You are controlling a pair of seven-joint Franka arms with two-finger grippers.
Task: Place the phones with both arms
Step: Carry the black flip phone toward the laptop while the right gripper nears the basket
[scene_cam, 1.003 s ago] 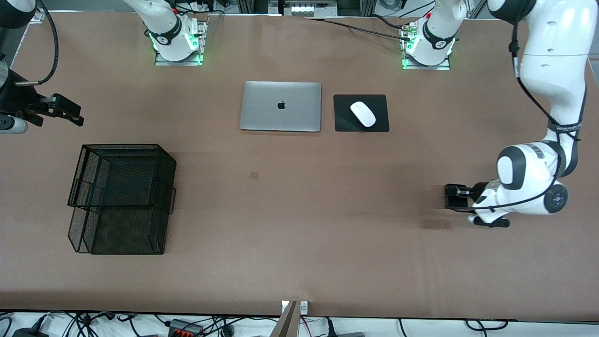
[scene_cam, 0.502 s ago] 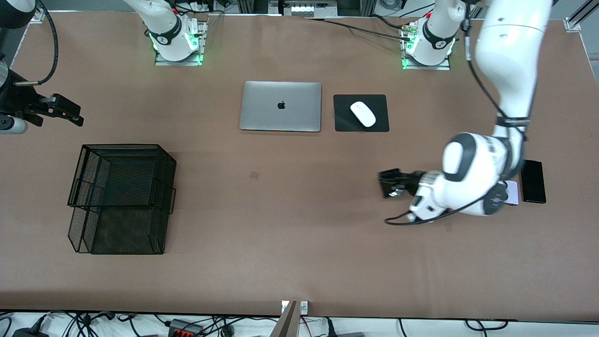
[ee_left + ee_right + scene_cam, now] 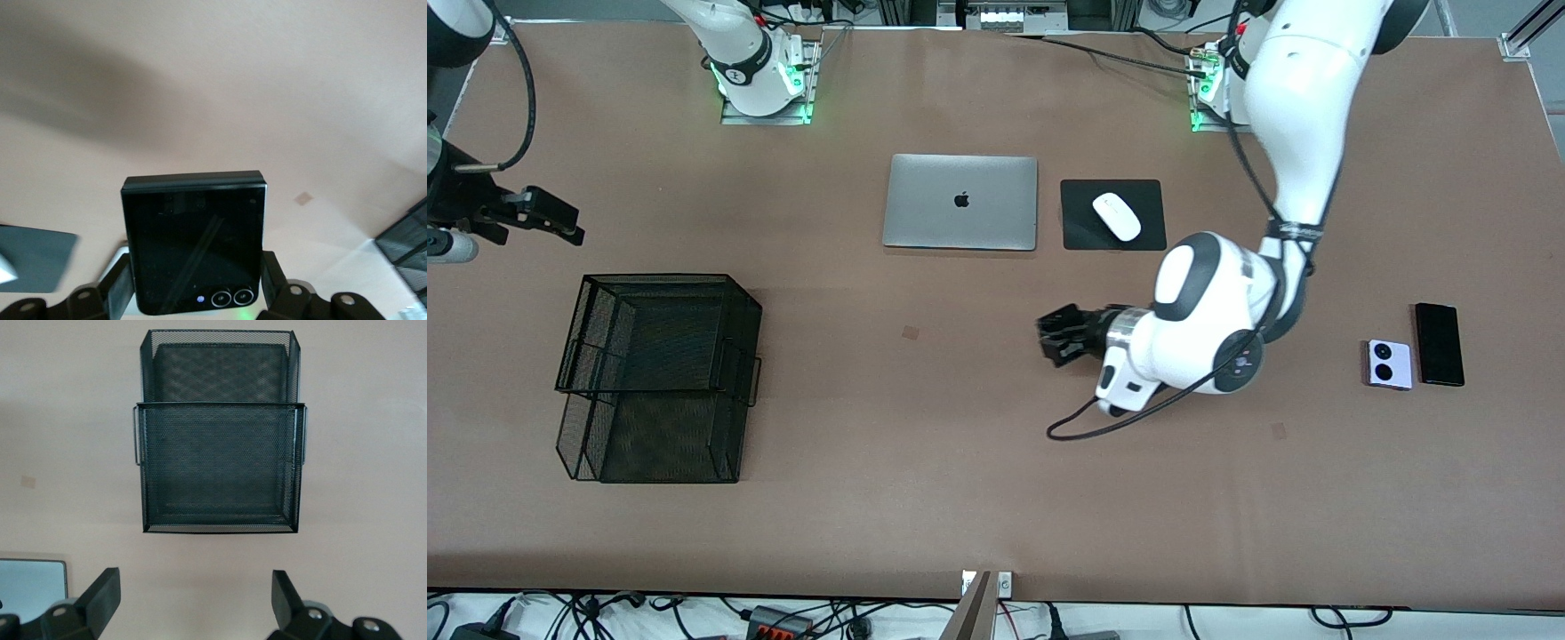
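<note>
Next, my left gripper sets the black phone down on the bare table (image 3: pixel 939 362) (image 3: pixel 280 152) just beside the small faint square mark. The black phone hangs over the table's bare middle now.
My left gripper (image 3: pixel 1060 343) is shut on the small squarish black phone (image 3: pixel 1069 331) and hangs over the bare middle of the table. In the left wrist view the black phone (image 3: pixel 195 243) stands flat between the fingers (image 3: pixel 117 293), its two camera rings toward the wrist. The lilac phone (image 3: pixel 1389 364) with two black circles lies at the left arm's end of the table, touching or nearly touching the long black slab phone (image 3: pixel 1440 344). My right gripper (image 3: pixel 551 218) waits open and empty at the right arm's end of the table. In the right wrist view its gripper (image 3: pixel 193 600) faces the mesh tray (image 3: pixel 220 453).
A black two-tier mesh tray (image 3: pixel 658 373) stands toward the right arm's end. The silver laptop (image 3: pixel 960 202) and a white mouse (image 3: pixel 1117 216) on a black pad (image 3: pixel 1080 233) lie near the arms' bases. A cable loop (image 3: pixel 1085 427) hangs under the left wrist.
The left arm has swung from its end of the table to the middle, carrying the black phone and uncovering the lilac and slab phones. The right gripper has barely moved.
</note>
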